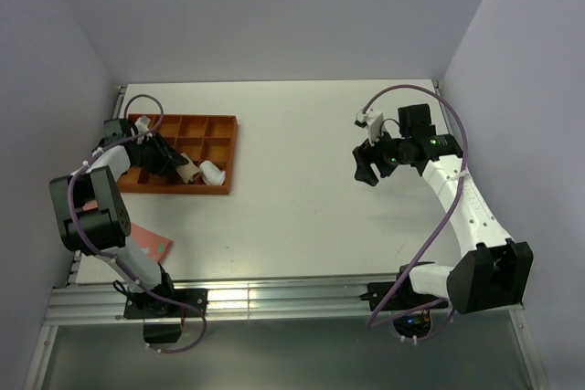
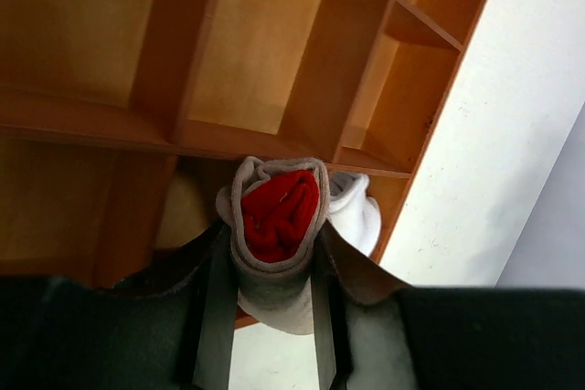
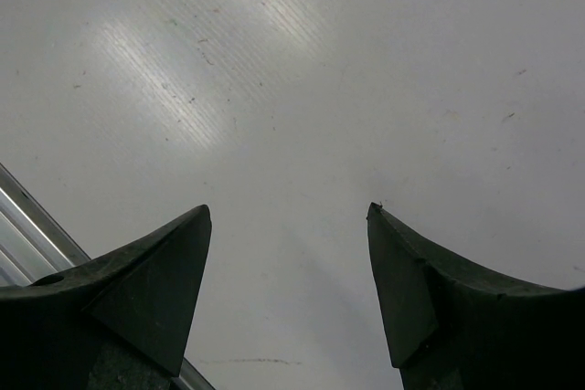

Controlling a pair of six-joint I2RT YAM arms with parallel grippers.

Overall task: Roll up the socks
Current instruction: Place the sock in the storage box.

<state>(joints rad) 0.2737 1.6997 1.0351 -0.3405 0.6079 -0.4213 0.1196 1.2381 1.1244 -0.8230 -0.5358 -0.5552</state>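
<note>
The robot's left gripper will release the sock bundle, now held over the tray, in the orange tray's front compartment (image 1: 186, 172) (image 2: 230, 235) beside the white rolled sock.
My left gripper (image 2: 274, 246) is shut on a rolled bundle of socks (image 2: 279, 226): a beige sock wrapped round a red one. It holds the bundle over the compartment just left of the near right one of the orange tray (image 2: 174, 52). A white rolled sock (image 2: 358, 215) lies in that compartment, just to the right of the bundle. From above, the left gripper (image 1: 172, 162) is over the tray (image 1: 230, 154), with the bundle (image 1: 187, 173) and the white sock (image 1: 213, 171) at its front row. My right gripper (image 1: 366, 167) hangs open over bare table (image 3: 292, 61) at the right, its jaws (image 3: 288, 209) holding nothing.
The tray has several compartments and sits at the back left, close to the left wall. A flat red piece (image 1: 152, 246) lies on the table beside the left arm's lower link. A metal rail (image 1: 292, 299) runs along the near edge.
</note>
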